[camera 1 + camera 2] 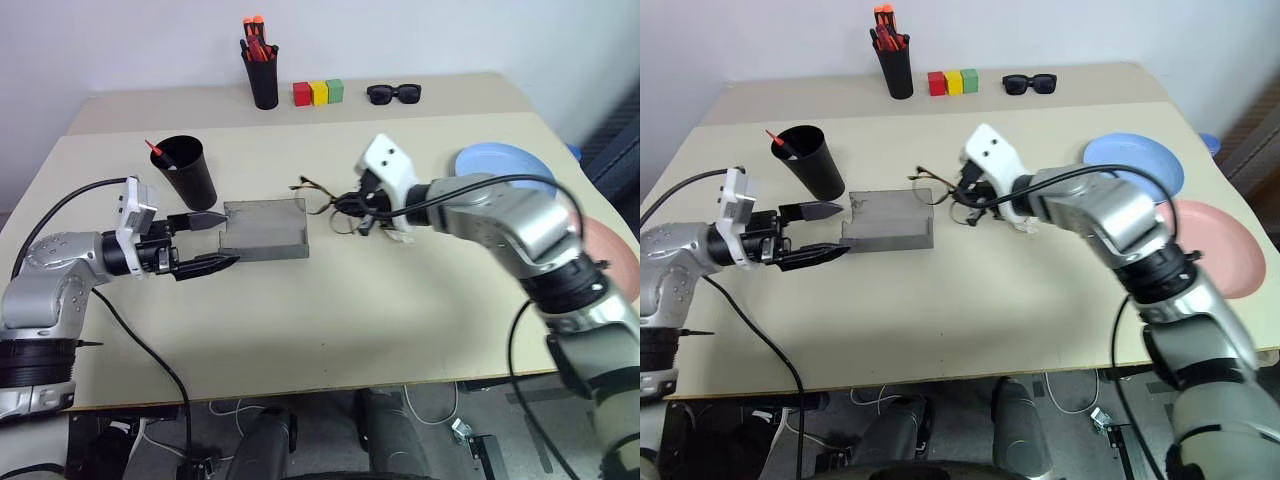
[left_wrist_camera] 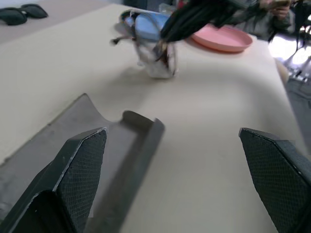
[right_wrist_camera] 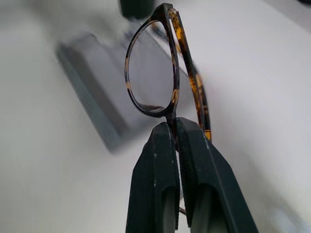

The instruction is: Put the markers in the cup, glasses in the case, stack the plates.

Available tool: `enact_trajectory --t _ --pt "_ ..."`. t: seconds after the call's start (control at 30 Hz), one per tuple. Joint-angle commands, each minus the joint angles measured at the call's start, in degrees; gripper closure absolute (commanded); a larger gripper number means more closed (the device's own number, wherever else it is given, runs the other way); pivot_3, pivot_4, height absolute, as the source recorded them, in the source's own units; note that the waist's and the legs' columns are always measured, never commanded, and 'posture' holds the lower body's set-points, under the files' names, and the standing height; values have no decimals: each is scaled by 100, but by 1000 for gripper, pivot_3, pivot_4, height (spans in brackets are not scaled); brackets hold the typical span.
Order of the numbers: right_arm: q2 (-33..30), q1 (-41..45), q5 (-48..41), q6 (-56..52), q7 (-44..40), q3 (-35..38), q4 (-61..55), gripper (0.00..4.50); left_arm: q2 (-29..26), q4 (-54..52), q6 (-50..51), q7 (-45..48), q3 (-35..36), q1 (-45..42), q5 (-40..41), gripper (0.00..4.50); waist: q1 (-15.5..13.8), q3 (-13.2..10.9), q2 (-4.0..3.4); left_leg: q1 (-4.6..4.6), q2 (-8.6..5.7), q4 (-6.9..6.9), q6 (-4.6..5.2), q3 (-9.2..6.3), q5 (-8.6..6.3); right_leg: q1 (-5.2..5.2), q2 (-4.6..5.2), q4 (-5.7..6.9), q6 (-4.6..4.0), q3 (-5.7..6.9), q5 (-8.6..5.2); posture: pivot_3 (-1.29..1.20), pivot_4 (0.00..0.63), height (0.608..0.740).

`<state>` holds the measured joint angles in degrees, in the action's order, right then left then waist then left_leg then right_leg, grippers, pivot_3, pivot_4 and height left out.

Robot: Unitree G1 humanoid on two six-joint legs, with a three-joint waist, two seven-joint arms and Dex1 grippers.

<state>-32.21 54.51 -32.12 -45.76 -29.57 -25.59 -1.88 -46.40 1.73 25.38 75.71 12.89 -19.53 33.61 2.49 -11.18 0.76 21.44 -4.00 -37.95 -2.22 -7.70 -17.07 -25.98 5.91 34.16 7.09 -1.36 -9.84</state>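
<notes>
The grey case is open. My right gripper needs to let go of the tortoiseshell glasses inside it, lengthwise [image 1: 261, 243] [image 3: 97, 88] just behind the case's near side.
My right gripper [image 1: 352, 208] is shut on the bridge of the round tortoiseshell glasses [image 3: 150, 73], holding them above the table just right of the case. The grey case [image 1: 265, 230] lies open on the table. At the case's left end, my left gripper [image 1: 232, 238] is open, one finger over the case, the other in front of it and nothing between them. The wide black cup [image 1: 185, 170] stands behind the left gripper, with a red-ended marker [image 1: 155, 150] sticking out of it. The light blue plate [image 1: 500, 165] and the salmon pink plate [image 1: 1215, 245] lie side by side at the right, partly hidden by my right arm.
A narrow black cup of orange-red pens [image 1: 262, 70], three coloured blocks [image 1: 318, 93] and black sunglasses [image 1: 393, 94] sit along the back of the table. The near half of the table lies bare in front of both arms.
</notes>
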Motion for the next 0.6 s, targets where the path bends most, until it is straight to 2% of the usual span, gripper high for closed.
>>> enact_trajectory --t 0.03,0.1,0.23,0.4,0.6 --pt "683 229 550 504 9 77 305 4447 -264 -495 227 -91 523 422 338 0 0 0 0 4 1 1 -1 -1 1 -7 0 1 -3 0 2 0 150 740" --pt "1049 379 957 870 48 98 775 4447 -313 -651 265 -167 694 656 416 0 3 0 0 8 0 3 -4 0 2 -17 0 6 -5 -2 4 0 150 740" --pt "1748 591 1136 1148 -60 375 1348 4447 -270 -888 180 -306 747 895 387 0 -23 0 0 9 0 7 -21 0 12 -22 -1 8 -13 -1 9 0 150 740" --pt "2151 386 1584 1355 -355 167 1653 4447 -209 -1015 161 -474 787 944 444 0 -2 1 1 8 0 9 -25 0 14 -23 -2 9 -14 -1 10 0 150 740" --pt "2318 231 2218 1276 -409 -28 1889 4447 -205 -1023 111 -525 776 981 453 0 13 1 1 7 1 21 -37 0 21 -33 -3 11 -17 -1 12 0 150 740"
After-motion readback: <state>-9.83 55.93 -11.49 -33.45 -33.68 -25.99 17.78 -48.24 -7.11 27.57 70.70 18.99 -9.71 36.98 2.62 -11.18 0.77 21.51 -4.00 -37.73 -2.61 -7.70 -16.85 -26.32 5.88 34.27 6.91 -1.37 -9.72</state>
